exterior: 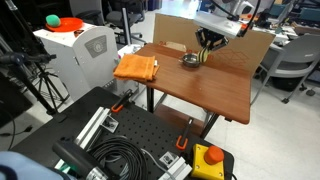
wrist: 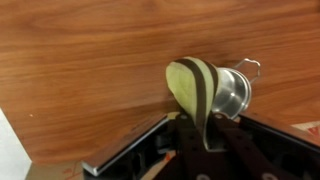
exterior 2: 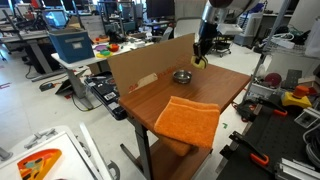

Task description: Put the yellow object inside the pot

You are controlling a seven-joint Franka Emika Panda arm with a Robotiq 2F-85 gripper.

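The robot's gripper should release the yellow object inside the small silver pot [exterior: 191, 60] [wrist: 230, 92], down on the pot's bottom.
My gripper [wrist: 200, 128] is shut on the yellow object [wrist: 192, 88], a pale-yellow oval with dark lengthwise stripes, and holds it above the wooden table. In the wrist view the small silver pot [wrist: 233, 92] sits just beyond it, partly hidden by it. In both exterior views the gripper [exterior: 207, 50] [exterior 2: 199, 52] hangs just beside the pot [exterior: 189, 62] [exterior 2: 181, 77], with the yellow object [exterior: 205, 58] [exterior 2: 198, 60] showing between the fingers.
An orange folded cloth [exterior: 136, 68] [exterior 2: 188, 121] lies on the table [exterior: 215, 90] away from the pot. A cardboard wall [exterior: 170, 28] [exterior 2: 145, 62] stands along the table's back edge. Equipment and cables [exterior: 115, 155] lie on the floor.
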